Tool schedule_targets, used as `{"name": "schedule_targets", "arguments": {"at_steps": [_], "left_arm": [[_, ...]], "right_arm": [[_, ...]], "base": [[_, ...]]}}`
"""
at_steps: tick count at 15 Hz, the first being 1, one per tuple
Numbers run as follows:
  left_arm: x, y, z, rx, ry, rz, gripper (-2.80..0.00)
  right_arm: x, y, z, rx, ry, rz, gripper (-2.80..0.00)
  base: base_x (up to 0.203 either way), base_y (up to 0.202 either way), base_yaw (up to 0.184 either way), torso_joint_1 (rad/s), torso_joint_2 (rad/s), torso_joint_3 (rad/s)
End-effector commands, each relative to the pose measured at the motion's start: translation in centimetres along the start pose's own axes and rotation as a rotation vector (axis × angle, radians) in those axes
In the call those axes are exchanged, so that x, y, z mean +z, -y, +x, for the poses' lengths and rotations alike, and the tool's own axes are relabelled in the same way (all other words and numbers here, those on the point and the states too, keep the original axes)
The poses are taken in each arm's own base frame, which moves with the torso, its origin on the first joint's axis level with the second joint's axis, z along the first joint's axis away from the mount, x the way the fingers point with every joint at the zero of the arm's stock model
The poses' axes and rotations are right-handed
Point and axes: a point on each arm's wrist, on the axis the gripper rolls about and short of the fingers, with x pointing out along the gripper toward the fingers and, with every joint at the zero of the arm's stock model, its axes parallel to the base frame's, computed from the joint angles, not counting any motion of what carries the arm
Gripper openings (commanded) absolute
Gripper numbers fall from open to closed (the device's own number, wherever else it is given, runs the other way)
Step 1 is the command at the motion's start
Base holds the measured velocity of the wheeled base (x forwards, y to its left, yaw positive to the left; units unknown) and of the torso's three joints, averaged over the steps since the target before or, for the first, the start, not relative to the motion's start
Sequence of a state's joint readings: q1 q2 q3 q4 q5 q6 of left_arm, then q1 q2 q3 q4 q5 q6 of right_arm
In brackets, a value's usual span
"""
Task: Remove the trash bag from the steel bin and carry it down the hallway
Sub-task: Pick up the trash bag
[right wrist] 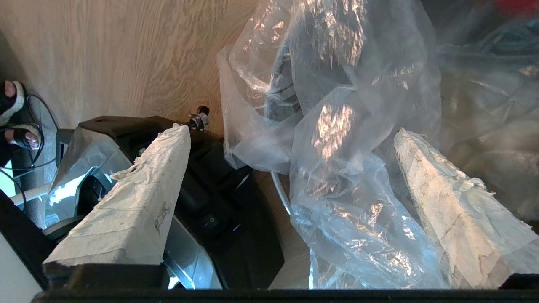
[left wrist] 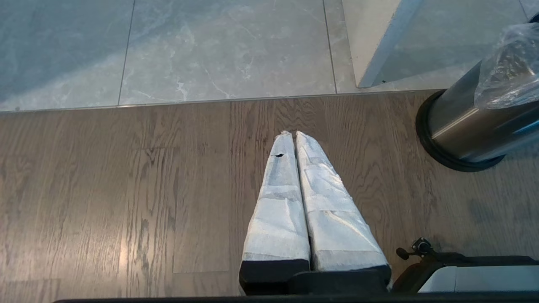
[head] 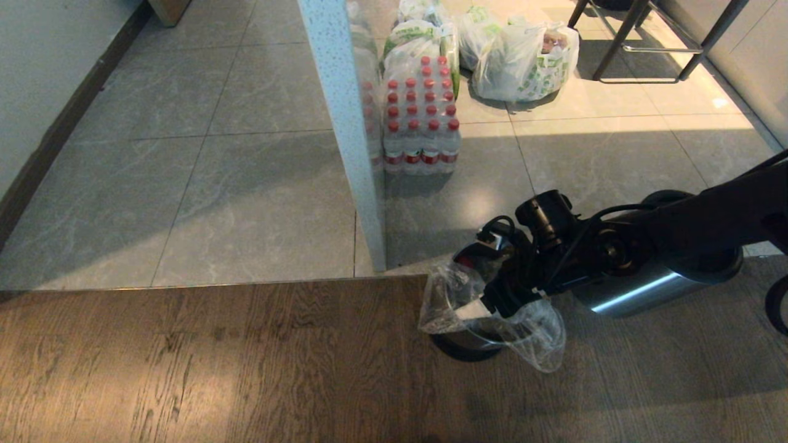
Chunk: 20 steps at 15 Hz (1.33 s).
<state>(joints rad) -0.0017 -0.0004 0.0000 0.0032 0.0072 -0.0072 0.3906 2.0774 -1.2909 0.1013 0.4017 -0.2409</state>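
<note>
My right gripper is going to close on the loose film of the clear trash bag, down in the middle of the steel bin's opening [head: 483,310] [right wrist: 351,169].
The steel bin [head: 463,337] stands on its black base on the wooden floor, also seen in the left wrist view [left wrist: 463,126]. The clear trash bag [head: 542,335] lines it and is folded out over the rim. My right gripper [head: 494,304] reaches in from the right and sits over the bin's mouth. It is open, and its taped fingers [right wrist: 139,202] stand wide apart with loose bag film [right wrist: 349,198] between them, not pinched. My left gripper [left wrist: 291,135] hangs shut and empty over the wooden floor, left of the bin. The hallway tiles [head: 203,184] begin beyond the wood.
A white partition edge [head: 346,123] rises behind the bin. A pack of red-capped bottles [head: 422,117], white grocery bags with green print [head: 523,58] and dark chair legs [head: 640,37] lie further back. A shiny steel cylinder [head: 640,289] shows under my right forearm. The wall's baseboard [head: 55,141] runs on the left.
</note>
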Motion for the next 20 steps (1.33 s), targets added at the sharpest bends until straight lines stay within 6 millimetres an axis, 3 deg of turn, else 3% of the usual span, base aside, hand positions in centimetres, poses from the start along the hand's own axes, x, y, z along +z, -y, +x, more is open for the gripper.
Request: {"name": "schedule_targets", "arguments": {"at_steps": [1, 10, 20], "left_arm": [[0.0, 0.0, 0.0, 0.001, -0.002, 0.0, -2.8], [0.0, 0.0, 0.0, 0.001, -0.002, 0.0, -2.8], [0.0, 0.0, 0.0, 0.001, -0.002, 0.0, -2.8]], "right_arm": [[0.1, 0.3, 0.7, 0.004, -0.002, -0.001, 0.0], [-0.5, 0.2, 0.3, 0.01, -0.036, -0.168, 0.0], [-0.5, 1.3, 2.4, 0.012, -0.05, -0.198, 0.0]], "base": [[0.0, 0.0, 0.0, 0.0, 0.0, 0.0], [0.0, 0.0, 0.0, 0.0, 0.0, 0.0], [0.0, 0.0, 0.0, 0.0, 0.0, 0.0]]}}
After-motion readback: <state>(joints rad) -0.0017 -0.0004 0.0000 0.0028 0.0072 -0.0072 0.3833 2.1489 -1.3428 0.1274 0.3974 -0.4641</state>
